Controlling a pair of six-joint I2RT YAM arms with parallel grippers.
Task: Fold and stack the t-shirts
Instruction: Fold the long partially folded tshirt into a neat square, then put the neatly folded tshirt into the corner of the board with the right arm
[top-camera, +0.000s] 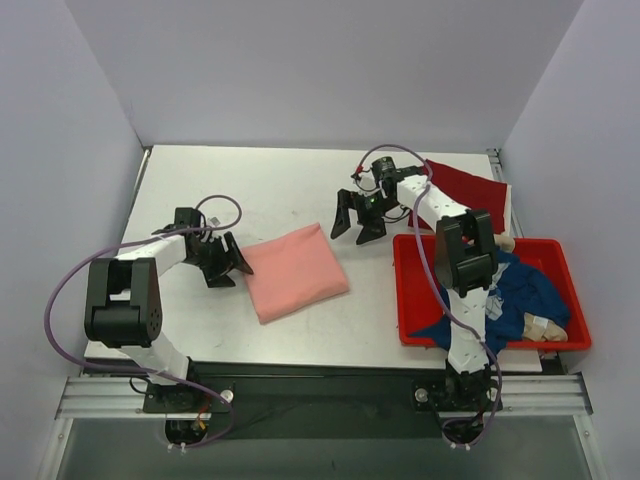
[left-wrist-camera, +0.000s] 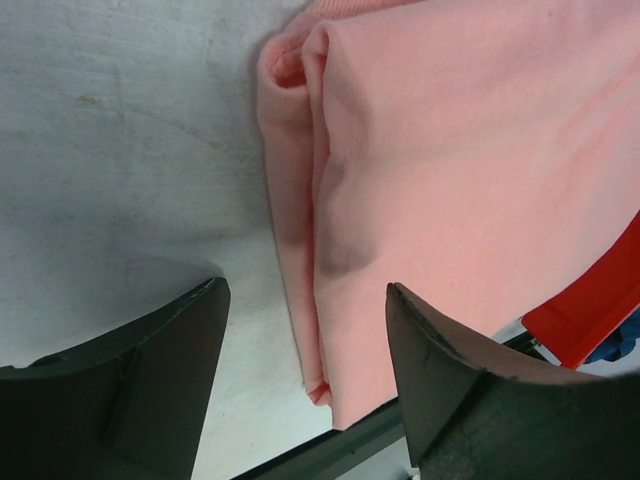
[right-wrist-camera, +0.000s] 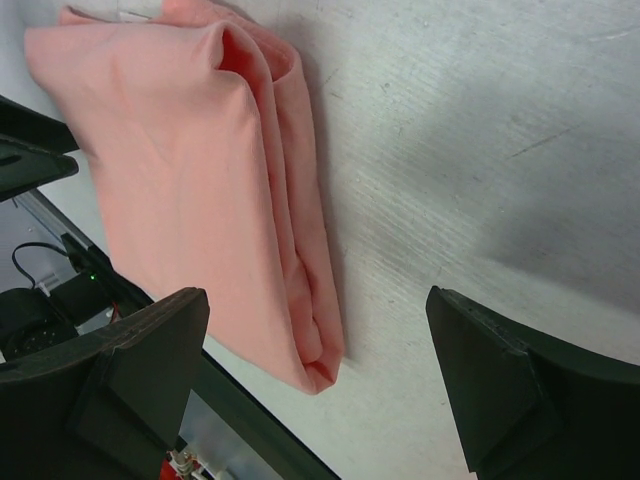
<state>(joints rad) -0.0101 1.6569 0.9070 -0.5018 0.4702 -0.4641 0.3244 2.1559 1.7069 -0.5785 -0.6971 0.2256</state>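
I need to next move my right gripper to the middle of the salmon-pink t-shirt's folded edge (top-camera: 333, 258) (right-wrist-camera: 288, 215) facing the red tub and close it there.
A salmon-pink t-shirt (top-camera: 295, 272) lies folded into a rectangle on the white table, between the two arms. My left gripper (top-camera: 228, 270) hovers just off its left edge, open and empty. In the left wrist view the shirt (left-wrist-camera: 470, 170) fills the upper right, and its folded edge runs between the spread jaws of that gripper (left-wrist-camera: 305, 295). My right gripper (top-camera: 357, 228) stands open above the shirt's far right corner. The right wrist view shows the shirt (right-wrist-camera: 190, 180) to the left of the open right gripper (right-wrist-camera: 315, 298). A dark red t-shirt (top-camera: 465, 185) lies flat at the back right. The navy blue t-shirt (top-camera: 520, 290) is bunched in the tub.
A rigid red plastic tub (top-camera: 405, 290) stands at the right front, partly under my right arm, with pale cloth (top-camera: 540, 325) beside the navy shirt. Its corner (left-wrist-camera: 590, 310) shows in the left wrist view. Grey walls close in the table on three sides.
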